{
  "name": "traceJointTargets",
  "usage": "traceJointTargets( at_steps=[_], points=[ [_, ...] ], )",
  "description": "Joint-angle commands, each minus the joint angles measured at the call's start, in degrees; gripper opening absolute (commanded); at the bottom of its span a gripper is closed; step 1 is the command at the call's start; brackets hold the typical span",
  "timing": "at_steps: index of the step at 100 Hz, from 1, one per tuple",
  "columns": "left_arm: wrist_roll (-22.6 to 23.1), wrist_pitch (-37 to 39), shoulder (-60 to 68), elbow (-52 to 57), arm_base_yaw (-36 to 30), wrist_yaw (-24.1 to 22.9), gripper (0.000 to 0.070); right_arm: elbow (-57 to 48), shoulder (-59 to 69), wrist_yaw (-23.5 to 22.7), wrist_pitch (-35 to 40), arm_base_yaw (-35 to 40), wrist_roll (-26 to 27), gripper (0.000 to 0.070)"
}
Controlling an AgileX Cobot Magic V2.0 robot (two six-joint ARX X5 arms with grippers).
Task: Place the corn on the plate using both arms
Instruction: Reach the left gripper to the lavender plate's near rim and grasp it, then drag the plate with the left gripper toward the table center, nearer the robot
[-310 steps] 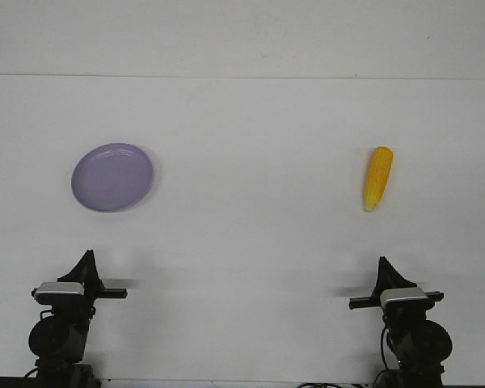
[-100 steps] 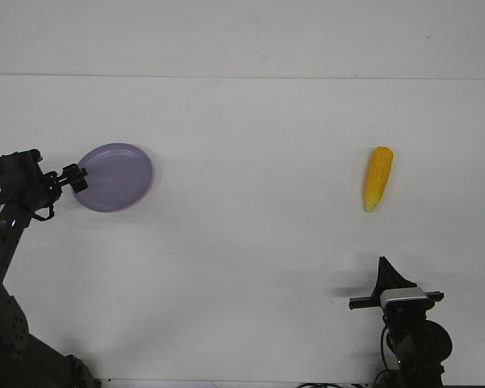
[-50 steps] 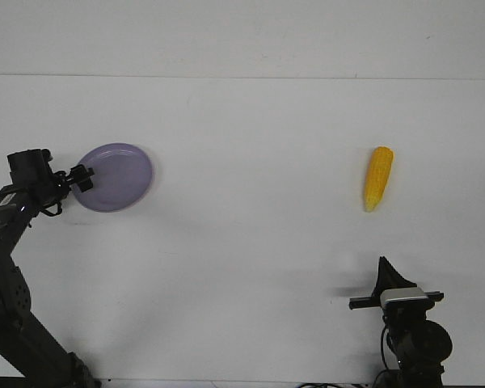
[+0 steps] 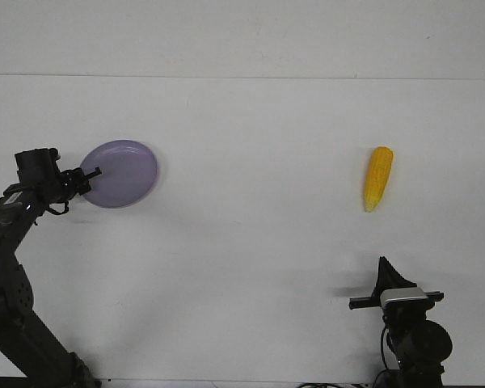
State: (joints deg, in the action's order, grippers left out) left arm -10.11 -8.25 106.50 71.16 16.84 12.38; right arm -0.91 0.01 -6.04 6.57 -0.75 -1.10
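Next, I let go of the lavender plate with my left gripper on the near middle of the white table (image 4: 234,284), between both arms.
The lavender plate (image 4: 125,174) lies at the left of the white table. My left gripper (image 4: 91,175) reaches in from the left edge and is closed on the plate's left rim. The yellow-orange corn (image 4: 378,177) lies at the right of the table with its paler tip pointing toward me, and nothing touches it. My right gripper (image 4: 383,270) is folded at the near right edge with its point up and its fingers together. It is empty and well short of the corn.
The white table (image 4: 250,226) stretches between the plate and the corn. Its far edge meets a pale wall (image 4: 242,36). My left arm's links (image 4: 4,242) run along the left edge of the view.
My left arm came down from its folded pose and reached the plate's left rim. In the last half second the fingers closed on the rim and the plate shifted slightly right. The right arm and the corn have not moved.
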Motion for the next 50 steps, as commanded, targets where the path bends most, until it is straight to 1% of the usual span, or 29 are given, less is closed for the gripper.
traceJointTargets(
  at_steps=[1,17,33,50],
  points=[
    [0.39,-1.14,-0.33,0.68,0.11,1.38,0.0005,0.17,0.04,0.02,-0.59,0.07,-0.20,0.0014],
    [0.13,-2.93,-7.61,0.68,0.11,5.27,0.0005,0.17,0.04,0.02,-0.59,0.07,-0.20,0.0014],
    [-1.29,-6.56,-18.84,0.68,-0.83,9.86,0.0005,0.17,0.04,0.02,-0.59,0.07,-0.20,0.0014],
    [-1.03,-12.92,-30.80,0.55,-5.27,9.90,0.0005,0.17,0.04,0.02,-0.59,0.07,-0.20,0.0014]
  ],
)
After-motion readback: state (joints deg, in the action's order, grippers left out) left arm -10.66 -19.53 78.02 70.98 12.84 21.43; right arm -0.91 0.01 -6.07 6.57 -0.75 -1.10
